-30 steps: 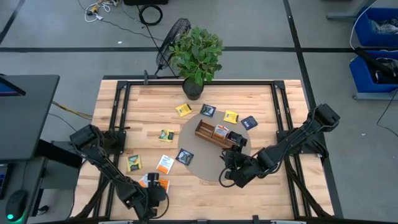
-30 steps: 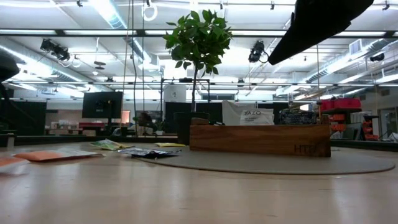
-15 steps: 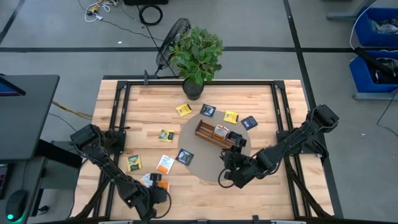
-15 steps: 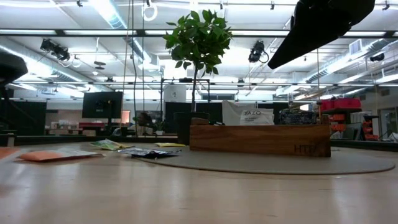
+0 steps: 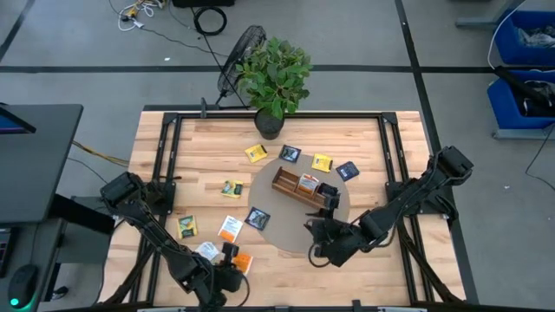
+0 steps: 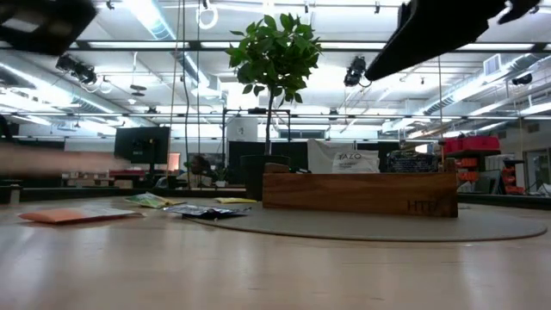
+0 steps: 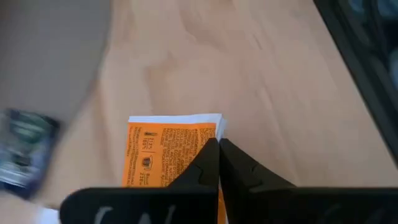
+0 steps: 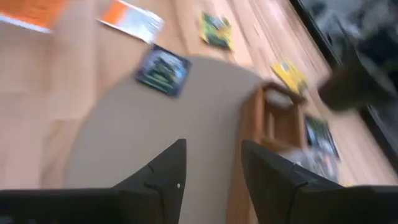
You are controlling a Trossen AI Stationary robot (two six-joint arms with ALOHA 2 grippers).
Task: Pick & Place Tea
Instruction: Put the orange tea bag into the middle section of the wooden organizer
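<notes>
The orange tea packet will pass from my left gripper into my right gripper, above the round mat's near part (image 5: 301,229).
My left gripper (image 5: 231,261) is near the table's front edge, left of centre, shut on an orange tea packet (image 7: 168,152). A white packet (image 5: 208,251) lies flat just beside it. Other tea packets lie flat on the wood: white-and-orange (image 5: 229,229), green (image 5: 186,227), green (image 5: 231,188), yellow (image 5: 255,153), dark blue (image 5: 290,154). One dark blue packet (image 8: 163,70) lies on the round mat (image 5: 286,227). The wooden box (image 5: 303,186) stands on that mat. My right gripper (image 8: 211,167) hovers open over the mat's near right part, holding nothing. My left gripper pinches the orange packet between its two shut fingers at one edge (image 7: 200,144), close to a corner. The fingers slant down from the table's left side. The packet sticks out past the fingertips, lying fairly flat and lifted off the wood.
A potted plant (image 5: 273,74) stands at the table's far edge. More packets, yellow (image 5: 322,162) and dark blue (image 5: 348,171), lie behind the box. Black frame rails (image 5: 165,173) run along the table's left and right sides. Bare wood lies along the near edge.
My left gripper has shut on the orange packet, risen and gone toward the table's right edge, rolling its wrist. The packet has come up off the wood with it, baring the white packet beside it. My right gripper has only turned a little over the mat.
</notes>
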